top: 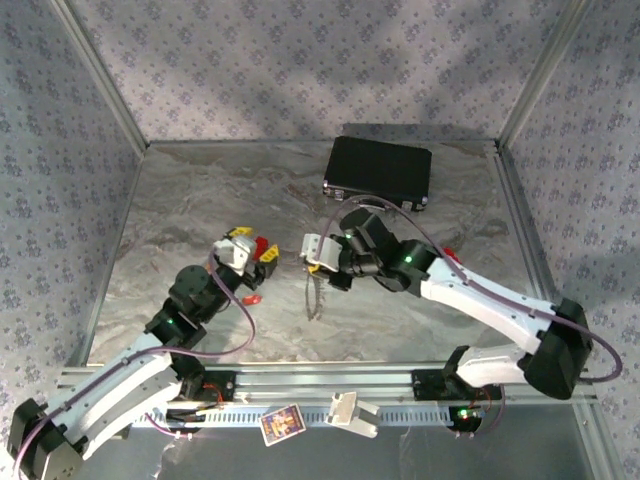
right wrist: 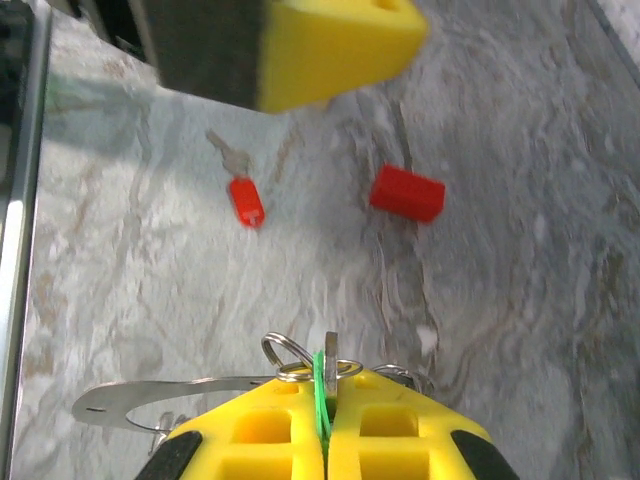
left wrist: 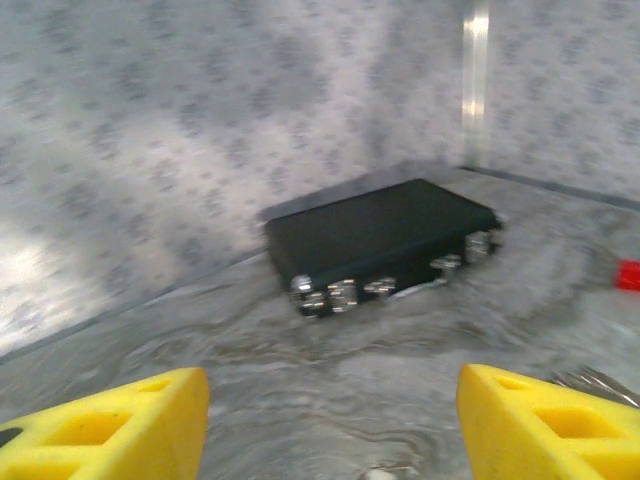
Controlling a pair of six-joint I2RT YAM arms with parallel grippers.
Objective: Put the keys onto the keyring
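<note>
The green key is here. Next, my right gripper sets it down on the table (top: 352, 293) between the red key and the small red piece.
My right gripper (right wrist: 326, 392) (top: 314, 256) is shut on the green key (right wrist: 319, 388). Its silvery shaft and small wire rings stick out past the fingertips. The keyring (right wrist: 130, 400) shows as a thin silvery band under the fingers, and it hangs as a pale loop (top: 315, 295) below that gripper. The red key (right wrist: 244, 199) (top: 252, 298) lies flat on the table, apart from both grippers. My left gripper (left wrist: 333, 425) (top: 252, 247) is open above the table, with nothing between its yellow fingers (left wrist: 110, 430).
A chunky red block (right wrist: 407, 193) (top: 263, 243) lies on the table by the left gripper. A black case (top: 378, 170) (left wrist: 380, 235) sits at the back. A small red piece (top: 450, 252) lies beside the right arm. Patterned walls close in three sides.
</note>
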